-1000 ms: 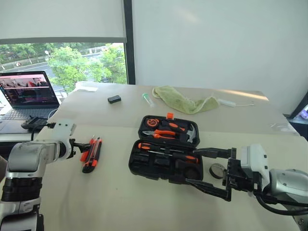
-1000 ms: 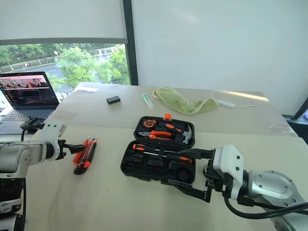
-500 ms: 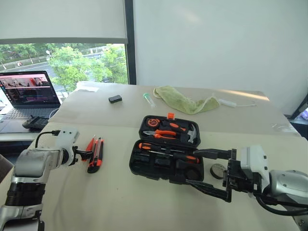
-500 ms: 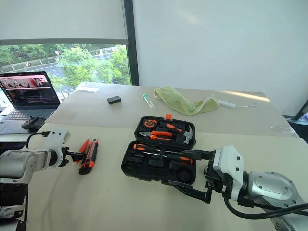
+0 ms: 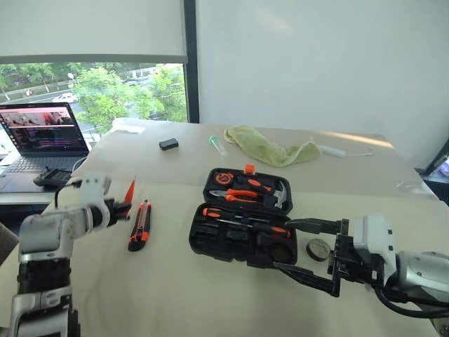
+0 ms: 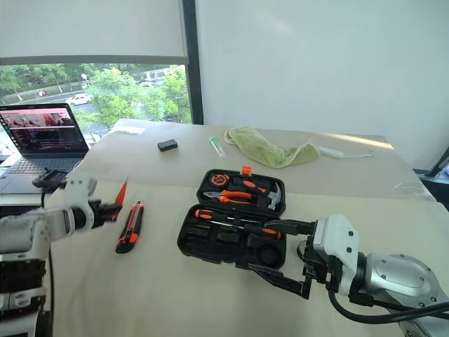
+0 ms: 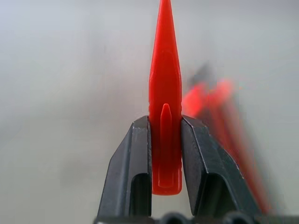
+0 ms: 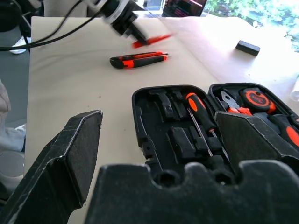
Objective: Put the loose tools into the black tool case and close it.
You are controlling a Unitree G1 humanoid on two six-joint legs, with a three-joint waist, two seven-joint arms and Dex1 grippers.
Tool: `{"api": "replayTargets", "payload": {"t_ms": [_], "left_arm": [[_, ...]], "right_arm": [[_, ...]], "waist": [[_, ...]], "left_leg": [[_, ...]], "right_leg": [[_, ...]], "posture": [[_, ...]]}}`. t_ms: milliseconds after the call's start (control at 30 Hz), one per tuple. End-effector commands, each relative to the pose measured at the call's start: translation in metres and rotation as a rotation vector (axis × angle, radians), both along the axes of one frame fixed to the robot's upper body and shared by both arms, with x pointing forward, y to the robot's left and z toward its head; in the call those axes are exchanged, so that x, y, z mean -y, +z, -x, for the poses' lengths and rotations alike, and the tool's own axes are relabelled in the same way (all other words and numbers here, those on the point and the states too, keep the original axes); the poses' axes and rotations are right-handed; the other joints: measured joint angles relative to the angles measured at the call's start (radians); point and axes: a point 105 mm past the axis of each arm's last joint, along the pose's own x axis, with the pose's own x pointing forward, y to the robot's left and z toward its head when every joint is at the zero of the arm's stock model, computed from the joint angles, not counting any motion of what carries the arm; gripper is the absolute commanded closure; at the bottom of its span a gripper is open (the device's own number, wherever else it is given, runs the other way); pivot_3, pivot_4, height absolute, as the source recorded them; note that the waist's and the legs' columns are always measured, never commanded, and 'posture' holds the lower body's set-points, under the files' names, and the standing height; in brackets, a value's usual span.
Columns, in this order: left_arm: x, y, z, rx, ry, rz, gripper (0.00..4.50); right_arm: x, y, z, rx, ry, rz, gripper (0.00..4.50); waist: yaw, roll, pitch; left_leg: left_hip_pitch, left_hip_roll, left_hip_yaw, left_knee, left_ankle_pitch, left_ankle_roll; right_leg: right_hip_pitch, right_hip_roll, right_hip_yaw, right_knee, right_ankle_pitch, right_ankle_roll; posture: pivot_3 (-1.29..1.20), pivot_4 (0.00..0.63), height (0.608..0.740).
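Note:
Next, I let go of the small orange screwdriver with my left gripper in the tool case's near half [image 5: 228, 227], alongside the long orange-and-black screwdriver.
My left gripper [image 5: 123, 208] is shut on the small orange screwdriver [image 5: 130, 189], held off the table with its tip pointing up; the left wrist view shows the small orange screwdriver [image 7: 164, 93] clamped between both fingers. The black-and-orange utility knife [image 5: 139, 225] lies on the table just right of that gripper. The black tool case [image 5: 210, 246] lies open mid-table, with a long orange-and-black screwdriver [image 5: 245, 219] in its near half. The grey tape ring [image 5: 317, 248] rests right of the case. My right gripper [image 5: 284, 246] stands wide open at the case's near right corner, holding nothing.
Pliers [image 5: 238, 194], a hammer [image 5: 270, 191] and a round tape measure [image 5: 223, 178] sit in the case's far half. A laptop [image 5: 42, 137] stands at the far left. A small black box [image 5: 168, 144], a tube [image 5: 216, 145] and a green cloth [image 5: 270, 149] lie beyond.
My left gripper closed on the small orange screwdriver and lifted it off the table, tip swinging upward. The utility knife stayed on the table. The right arm kept still.

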Motion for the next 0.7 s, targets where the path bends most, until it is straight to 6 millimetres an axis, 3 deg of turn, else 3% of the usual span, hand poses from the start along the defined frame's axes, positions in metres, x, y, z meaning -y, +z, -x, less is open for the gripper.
{"api": "replayTargets", "payload": {"t_ms": [33,100,200,367,533,700], "left_arm": [[0.073,0.041,0.034,0.081,-0.507,0.050,4.05],[0.098,0.031,0.047,0.079,-0.717,-0.083,4.05],[0.114,0.006,0.052,0.120,-0.912,-0.333,4.05],[0.136,-0.028,0.029,0.160,-1.095,-0.594,4.05],[0.147,-0.036,0.004,0.194,-1.167,-0.722,4.05],[0.152,-0.043,-0.005,0.208,-1.259,-0.820,4.05]], "right_arm": [[0.001,0.007,0.007,0.045,-0.012,-0.003,0.00],[0.004,0.006,0.009,0.045,-0.039,-0.001,0.00],[0.006,0.006,0.012,0.042,-0.069,-0.006,0.00],[0.010,0.001,0.019,0.018,-0.108,0.004,0.00],[0.017,-0.004,0.028,-0.009,-0.148,0.019,0.00],[0.019,-0.006,0.032,-0.013,-0.169,0.025,0.00]], "waist": [[0.002,0.001,0.000],[-0.002,0.003,-0.001],[-0.011,0.004,-0.001],[-0.006,0.004,-0.001],[0.002,0.004,-0.001],[-0.004,0.004,-0.001]], "left_leg": [[-0.001,0.000,0.000,0.001,0.002,-0.003],[0.000,-0.001,0.002,0.000,0.002,-0.004],[0.003,-0.001,0.005,-0.001,0.002,-0.003],[0.003,0.000,0.006,-0.002,-0.002,0.003],[0.000,0.000,0.006,0.004,-0.003,0.006],[-0.002,0.000,0.007,0.007,-0.005,0.010]], "right_leg": [[0.000,0.001,-0.001,0.000,0.000,0.000],[0.001,0.000,0.000,-0.001,0.000,0.001],[0.002,0.002,0.006,-0.005,-0.001,0.002],[0.003,0.007,0.007,-0.006,0.000,0.002],[0.003,0.009,0.007,-0.006,0.002,0.003],[0.003,0.009,0.007,-0.009,0.003,0.007]], "posture": [[0.00,0.150,0.740],[0.00,0.150,0.740],[0.00,0.150,0.740],[0.00,0.150,0.740],[0.00,0.150,0.740],[0.00,0.150,0.740]]}}
